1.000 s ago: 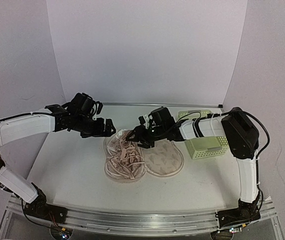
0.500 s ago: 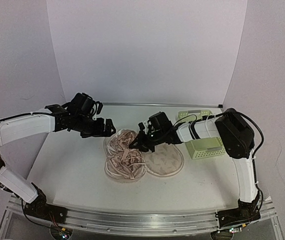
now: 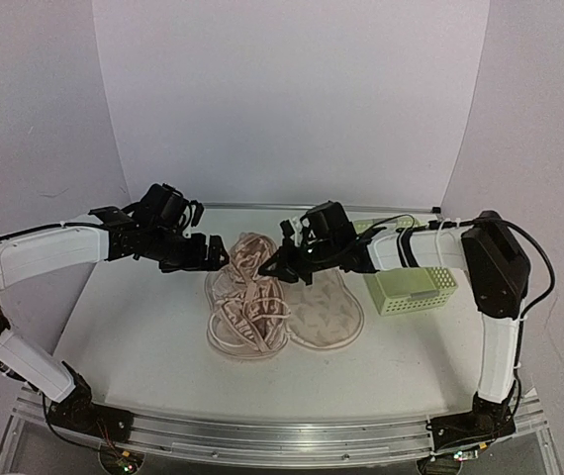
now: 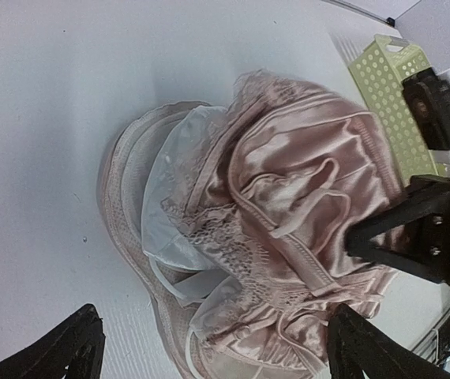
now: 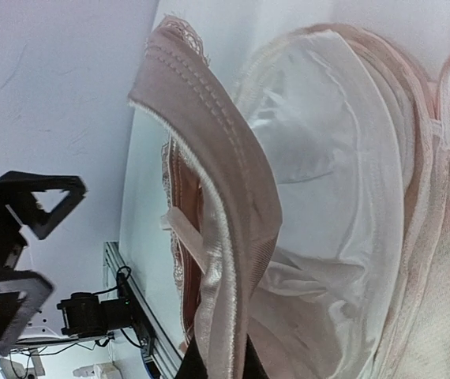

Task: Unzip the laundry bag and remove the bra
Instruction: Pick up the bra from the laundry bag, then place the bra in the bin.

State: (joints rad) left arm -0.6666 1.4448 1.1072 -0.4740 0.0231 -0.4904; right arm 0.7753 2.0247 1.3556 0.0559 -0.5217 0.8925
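Observation:
My right gripper has the bra. It will let go of the bra on the bottom of the pale-green perforated basket [image 3: 403, 269].
The laundry bag [image 3: 328, 315] lies unzipped and spread flat mid-table, its printed beige half to the right. The bra [image 3: 248, 297], pink satin with lace, fills the left half. My right gripper [image 3: 271, 268] is shut on the bra's upper edge, holding a fold of it raised above the bag. In the right wrist view the bra's stitched band [image 5: 223, 213] runs down into my closed right gripper [image 5: 219, 368]. My left gripper [image 3: 214, 255] hovers open just left of the bra, holding nothing. In the left wrist view the bra [image 4: 288, 205] bulges out of the bag's rim [image 4: 119, 207].
A pale-green perforated basket [image 3: 413, 288] stands right of the bag, under the right forearm, and shows at the top right of the left wrist view as basket [image 4: 383, 87]. White walls close in the back and sides. Bare table lies in front of the bag.
My right gripper has closed on the bra's upper edge and pulled it up and back, bunching the fabric higher. The left arm has stayed still and open.

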